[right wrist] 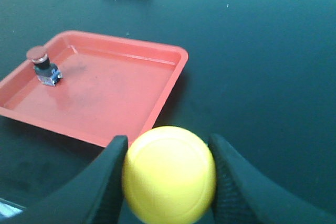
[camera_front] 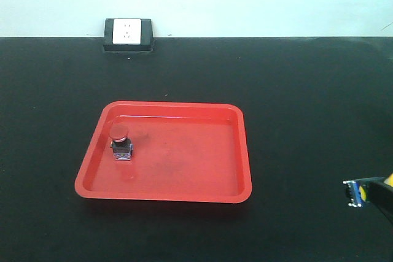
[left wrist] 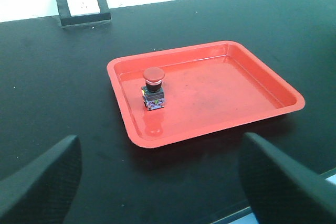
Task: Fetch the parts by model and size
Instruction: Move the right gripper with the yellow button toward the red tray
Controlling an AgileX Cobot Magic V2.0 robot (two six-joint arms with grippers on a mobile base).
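I should use my right gripper to set the yellow switch down and let go of it on the tray's bottom near the side (camera_front: 219, 156) (right wrist: 135, 101) farthest from the red switch.
The red mushroom-cap switch (camera_front: 121, 143) stands upright on its dark block base in the left part of the red tray (camera_front: 184, 188). It also shows in the left wrist view (left wrist: 153, 88) and the right wrist view (right wrist: 44, 67). My right gripper (right wrist: 168, 148) is shut on the yellow switch (right wrist: 169, 177), its cap filling the gap between the fingers. In the front view the yellow switch (camera_front: 357, 192) is held off the table, right of the tray, with the right gripper (camera_front: 382, 198) at the frame edge. My left gripper (left wrist: 163, 182) is open and empty, in front of the tray's near edge (left wrist: 210, 129).
A white wall socket on a black base (camera_front: 128, 35) sits at the table's back edge. The black table (camera_front: 307, 90) surrounds the tray. The tray's floor (camera_front: 184, 157) right of the red switch is bare.
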